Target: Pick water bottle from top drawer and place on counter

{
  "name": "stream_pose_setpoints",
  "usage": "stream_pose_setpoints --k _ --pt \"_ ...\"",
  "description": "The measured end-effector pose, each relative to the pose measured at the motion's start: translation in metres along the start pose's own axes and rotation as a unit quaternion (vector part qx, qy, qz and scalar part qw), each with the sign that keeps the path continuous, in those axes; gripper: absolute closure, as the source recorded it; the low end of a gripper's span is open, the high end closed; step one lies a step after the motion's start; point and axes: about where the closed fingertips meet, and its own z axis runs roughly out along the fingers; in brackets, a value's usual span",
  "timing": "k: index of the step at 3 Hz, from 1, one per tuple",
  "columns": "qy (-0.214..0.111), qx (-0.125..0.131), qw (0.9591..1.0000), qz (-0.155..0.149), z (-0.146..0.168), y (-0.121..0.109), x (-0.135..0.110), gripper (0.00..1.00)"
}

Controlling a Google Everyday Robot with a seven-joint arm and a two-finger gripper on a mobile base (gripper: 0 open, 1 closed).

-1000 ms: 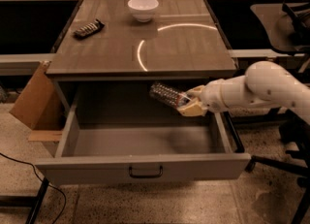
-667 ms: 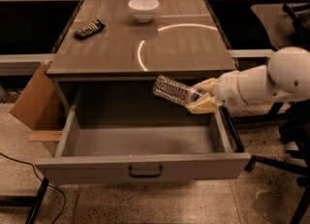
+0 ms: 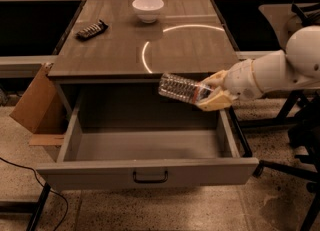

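My gripper is going to let go of the water bottle on the counter (image 3: 173, 30), close in front of the white bowl.
The water bottle (image 3: 181, 89) is clear and ribbed. It lies almost level in the air, its base pointing left, just below the counter's front edge and above the open top drawer (image 3: 150, 170). My gripper (image 3: 214, 94) is shut on the bottle's cap end and reaches in from the right on a white arm. The drawer is pulled fully out, and its grey floor is bare. The counter (image 3: 190, 45) is a glossy wood-grain top directly above and behind the bottle.
A white bowl (image 3: 148, 9) stands at the counter's far middle. A dark flat object (image 3: 92, 29) lies at its far left. A tan cardboard box (image 3: 36, 106) leans at the drawer's left. A dark chair base (image 3: 295, 145) is at the right.
My gripper has lifted the bottle up and slightly right, from inside the drawer to the level of the counter's front edge. The bottle stays tilted about the same.
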Motion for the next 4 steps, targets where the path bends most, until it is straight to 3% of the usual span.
stream_pose_setpoints --k 1,2,3,4 --pt "0.002 0.010 0.9995 -0.030 -0.027 -0.029 -0.024 1.00" --pt "-0.009 0.049 0.9982 -0.035 -0.029 -0.084 -0.054 1.00" --pt "-0.023 0.086 0.9959 -0.016 -0.018 -0.119 -0.071 1.00" --pt "-0.036 0.096 0.9946 0.014 0.002 -0.152 -0.080 0.82"
